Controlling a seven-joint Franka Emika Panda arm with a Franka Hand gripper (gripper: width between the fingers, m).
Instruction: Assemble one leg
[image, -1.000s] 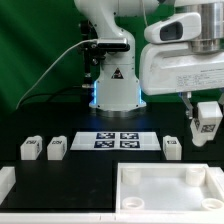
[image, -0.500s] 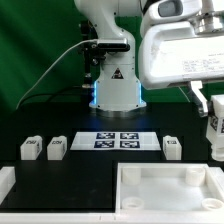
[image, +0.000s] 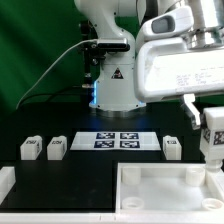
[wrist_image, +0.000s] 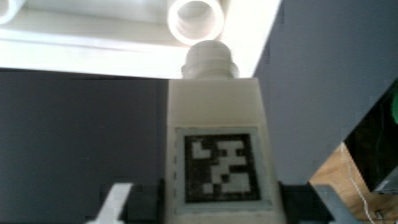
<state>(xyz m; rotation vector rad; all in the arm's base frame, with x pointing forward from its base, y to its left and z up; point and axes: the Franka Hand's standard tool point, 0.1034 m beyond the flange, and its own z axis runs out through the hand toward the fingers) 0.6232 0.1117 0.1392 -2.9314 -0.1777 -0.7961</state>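
Note:
I need to release the white leg, now held upright above the panel, from my gripper in the white panel's front corner socket (image: 212, 203) (wrist_image: 196, 18), on the side of the lone table leg.
My gripper (image: 212, 120) is shut on a white leg (image: 212, 140) with a black-and-white tag and holds it upright above the right part of the white tray-like panel (image: 150, 180). In the wrist view the held leg (wrist_image: 217, 140) fills the middle between my fingers (wrist_image: 121, 200), with its peg end pointing at a round socket (wrist_image: 196, 14) on the panel (wrist_image: 89, 40). Three more legs lie on the black table: two at the exterior view's left (image: 30, 148) (image: 57, 148) and one at the right (image: 172, 147).
The marker board (image: 118, 140) lies in front of the robot base (image: 115, 85). A white part (image: 6, 180) sits at the front left edge of the exterior view. A green backdrop stands behind.
The gripper with the leg has moved toward the exterior camera and slightly to the view's right, closer to the panel. The other legs have not moved.

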